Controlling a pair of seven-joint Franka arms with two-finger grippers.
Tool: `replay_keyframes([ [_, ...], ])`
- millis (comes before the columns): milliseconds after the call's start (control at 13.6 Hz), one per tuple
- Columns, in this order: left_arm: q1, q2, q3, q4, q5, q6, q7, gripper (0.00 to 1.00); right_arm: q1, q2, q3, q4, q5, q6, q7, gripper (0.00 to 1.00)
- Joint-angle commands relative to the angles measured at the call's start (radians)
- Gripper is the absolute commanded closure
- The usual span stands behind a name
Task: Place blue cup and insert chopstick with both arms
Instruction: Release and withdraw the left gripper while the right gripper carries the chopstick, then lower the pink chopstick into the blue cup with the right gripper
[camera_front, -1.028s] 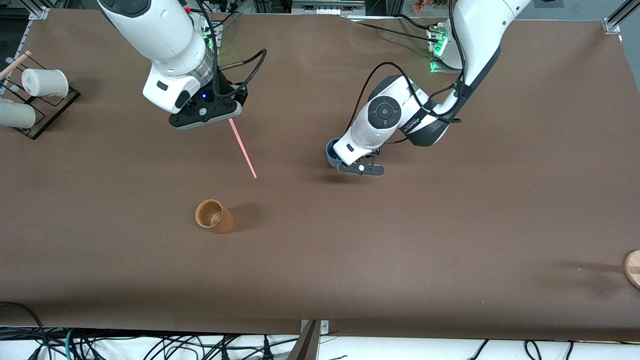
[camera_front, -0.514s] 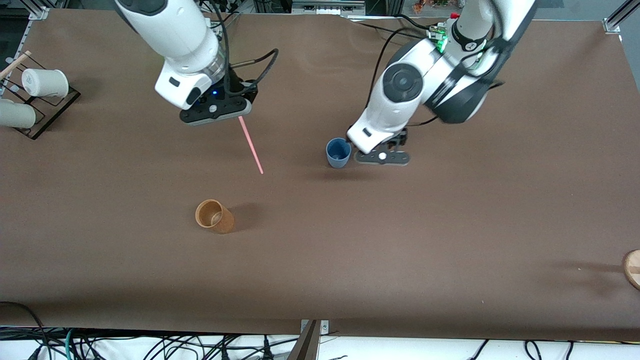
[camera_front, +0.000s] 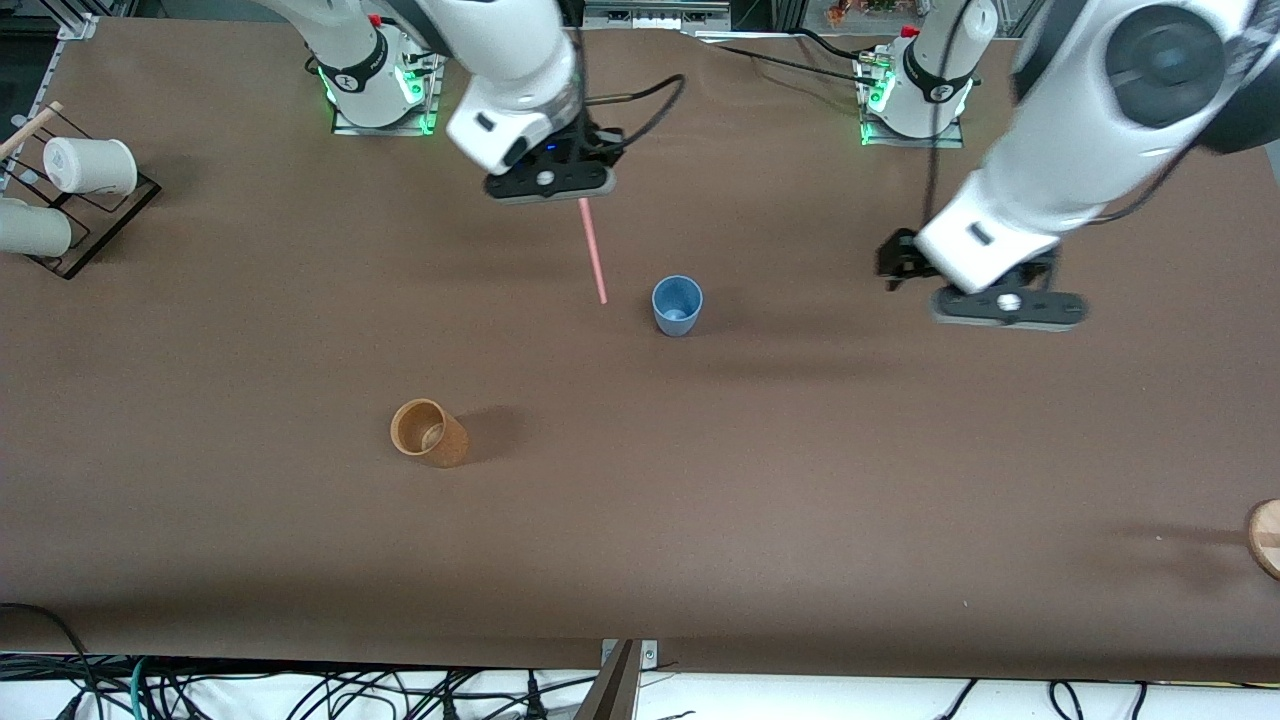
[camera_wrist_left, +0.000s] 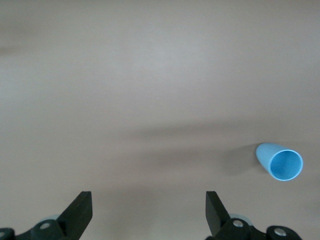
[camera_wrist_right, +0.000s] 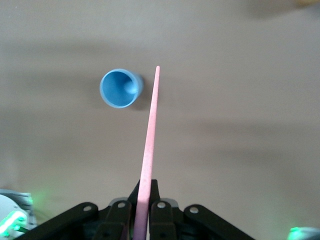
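The robot's right gripper will release the pink chopstick, tip down, on the inside bottom of the blue cup (camera_front: 678, 314) (camera_wrist_right: 128, 87).
The blue cup (camera_front: 677, 305) stands upright and alone near the table's middle. It also shows in the left wrist view (camera_wrist_left: 281, 161) and the right wrist view (camera_wrist_right: 120, 88). My right gripper (camera_front: 560, 185) is shut on the pink chopstick (camera_front: 593, 250), which hangs from it with its free tip just beside the cup, toward the right arm's end; the stick also shows in the right wrist view (camera_wrist_right: 148, 145). My left gripper (camera_front: 1008, 308) is open and empty, raised over bare table toward the left arm's end, well away from the cup. Its fingertips (camera_wrist_left: 82, 210) stand wide apart.
An orange-brown cup (camera_front: 428, 432) stands nearer the front camera, toward the right arm's end. A rack with white cups (camera_front: 85, 165) and a tan stick sits at that end's edge. A wooden disc (camera_front: 1265, 537) lies at the left arm's end.
My left gripper has let go of the blue cup and risen away toward the left arm's end. My right gripper has carried the chopstick toward the cup.
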Motion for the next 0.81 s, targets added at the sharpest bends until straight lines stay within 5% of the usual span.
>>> replay_keyframes([
  [0,-0.060,-0.141,0.170,-0.164,-0.075,0.056,0.087,0.00,0.060,0.045,-0.005,-0.011,0.039,0.077,0.115,1.00],
  [220,-0.059,-0.263,0.189,-0.333,-0.069,0.185,0.101,0.00,0.086,0.074,-0.005,-0.035,0.088,0.157,0.170,1.00],
  [734,-0.030,-0.218,0.189,-0.293,-0.069,0.138,0.178,0.00,0.122,0.127,-0.005,-0.034,0.091,0.238,0.206,1.00],
])
